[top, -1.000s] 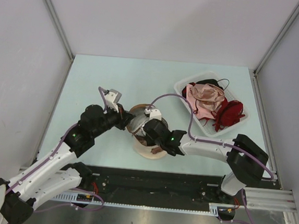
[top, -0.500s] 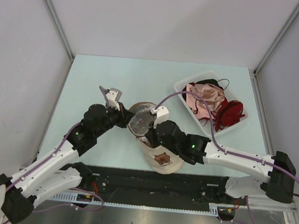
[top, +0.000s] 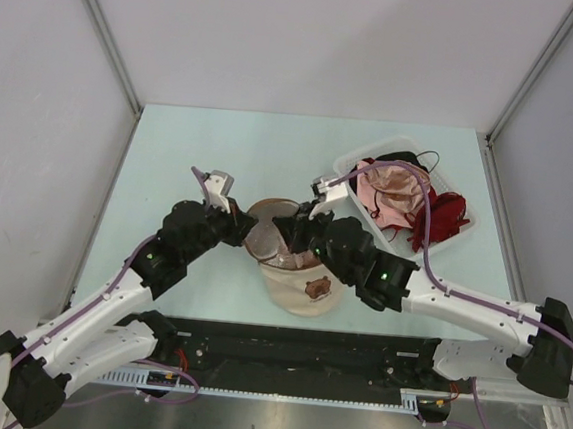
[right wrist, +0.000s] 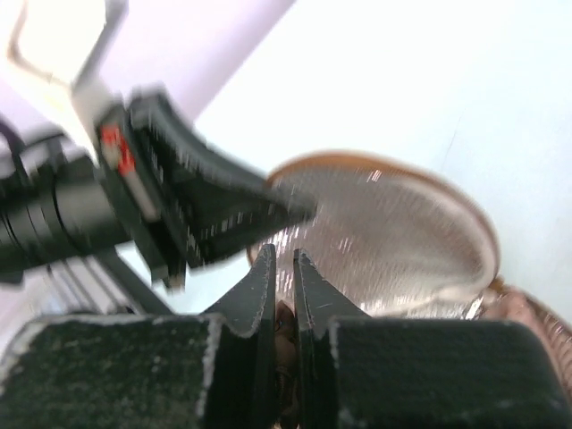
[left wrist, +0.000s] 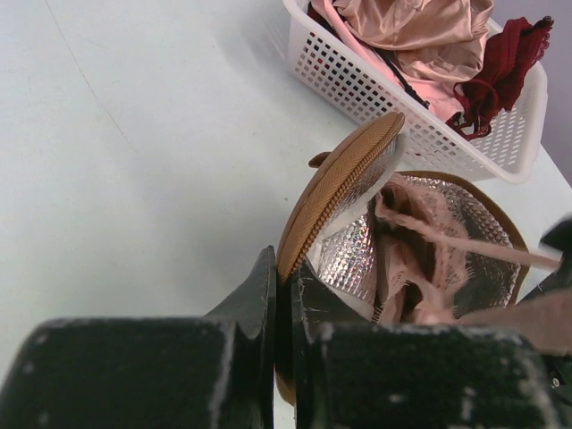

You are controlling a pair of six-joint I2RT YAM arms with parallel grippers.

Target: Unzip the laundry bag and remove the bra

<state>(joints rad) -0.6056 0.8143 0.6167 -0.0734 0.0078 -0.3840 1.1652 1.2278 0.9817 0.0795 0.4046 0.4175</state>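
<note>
Next, my right gripper lets go of the bra on top of the pink satin garment in the white perforated tray (top: 396,206).
The laundry bag (top: 298,294) stands unzipped mid-table, a beige pouch with a brown label. Its round lid (left wrist: 344,174) is tipped up, showing the silvery lining (right wrist: 393,228). My left gripper (left wrist: 284,270) is shut on the lid's brown zipper rim; from above the left gripper (top: 242,233) sits at the bag's left side. The bra (left wrist: 407,259), pale pinkish lace, lies bunched inside the bag, one strap pulled taut to the right. My right gripper (right wrist: 282,256) is shut on a bit of that fabric; from above the right gripper (top: 289,229) hovers over the open mouth.
A white perforated tray (top: 347,166) at the back right holds a pink satin garment (top: 394,189) and a red-and-black one (top: 442,218). In the left wrist view the tray (left wrist: 393,98) stands just behind the lid. The two grippers are close together over the bag.
My right gripper has risen out of the bag, drawing the bra's fabric up. The bag shifted slightly. The left gripper kept its hold on the lid.
</note>
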